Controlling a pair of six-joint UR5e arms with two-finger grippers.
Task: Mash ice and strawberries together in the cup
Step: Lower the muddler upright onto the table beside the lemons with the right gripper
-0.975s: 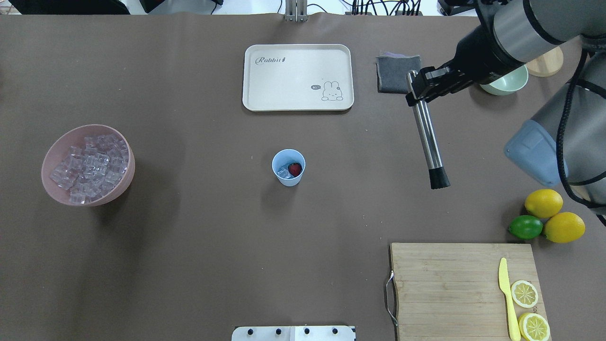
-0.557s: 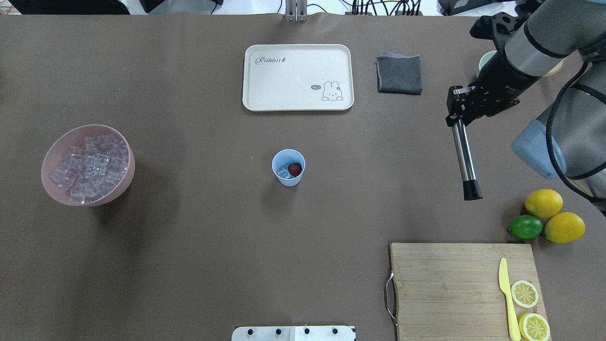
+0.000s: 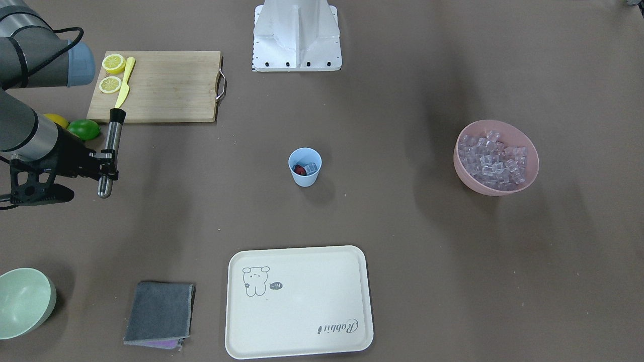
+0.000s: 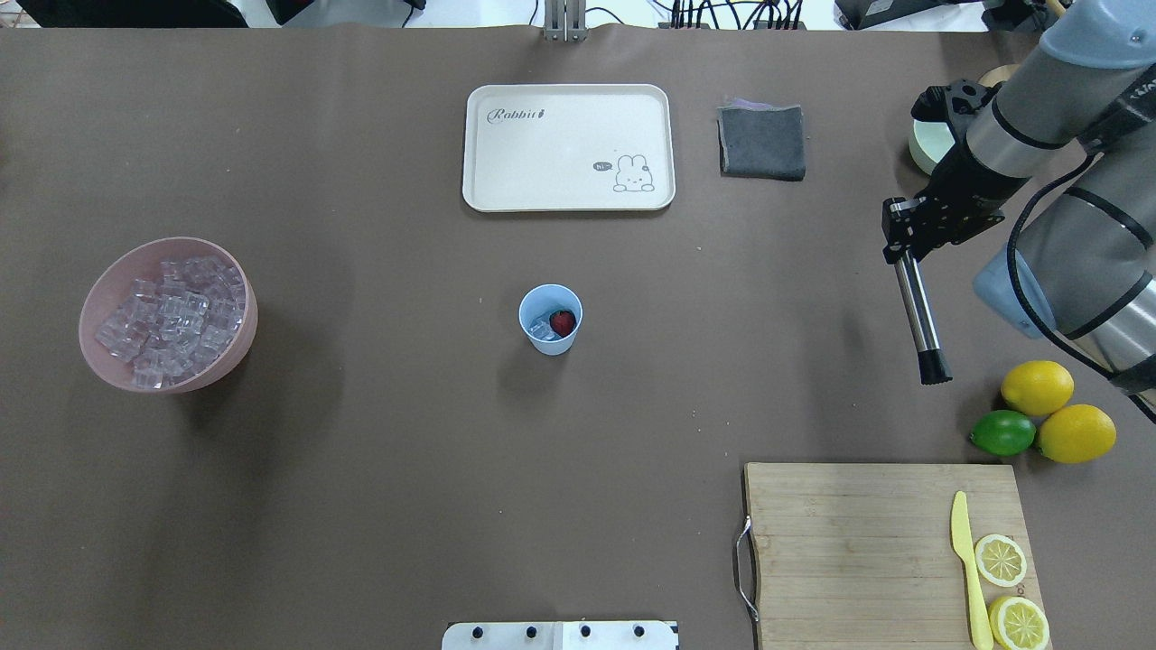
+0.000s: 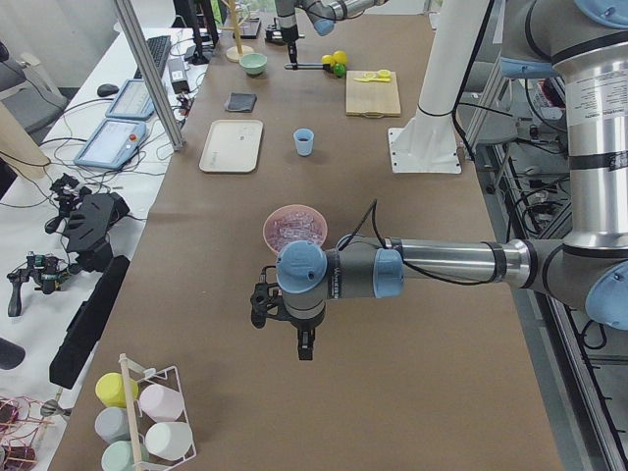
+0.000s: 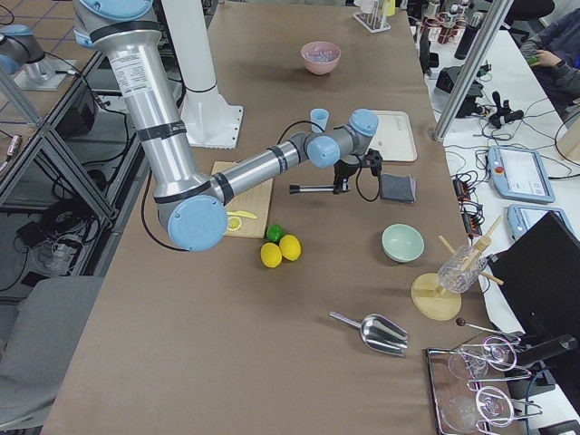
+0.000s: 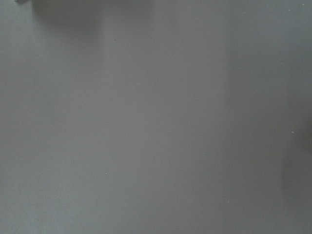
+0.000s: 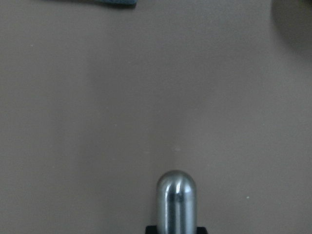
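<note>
My right gripper has the steel muddler to put down. I need to set it on the bare table (image 3: pixel 111 183), in between the lime and the grey cloth.
The pale blue cup (image 4: pixel 550 319) (image 3: pixel 305 167) stands mid-table with the dark red strawberry (image 4: pixel 563 322) (image 3: pixel 300 170) and some ice (image 4: pixel 542 330) inside. More ice (image 4: pixel 172 316) is heaped in the pink bowl (image 4: pixel 108 289) at the left. Far right of the cup, my right gripper (image 4: pixel 903 239) (image 3: pixel 106 168) is shut on a steel muddler (image 4: pixel 919 311) (image 3: pixel 113 146) held level above the table, black tip toward the lemons. The muddler's rounded end (image 8: pixel 176 202) shows at the bottom of the right wrist view. My left gripper (image 5: pixel 305 345) shows only in the exterior left view, near the pink bowl; I cannot tell its state.
A beige tray (image 4: pixel 569 149) and grey cloth (image 4: pixel 763 142) lie at the far side. A pale green bowl (image 3: pixel 25 301) sits behind the right arm. Two lemons (image 4: pixel 1037 386), a lime (image 4: pixel 1002 433) and a cutting board (image 4: pixel 858 542) with knife and lemon slices are near right.
My right arm has carried the muddler rightward and toward the robot, away from the grey cloth. The cup and its contents have not moved.
</note>
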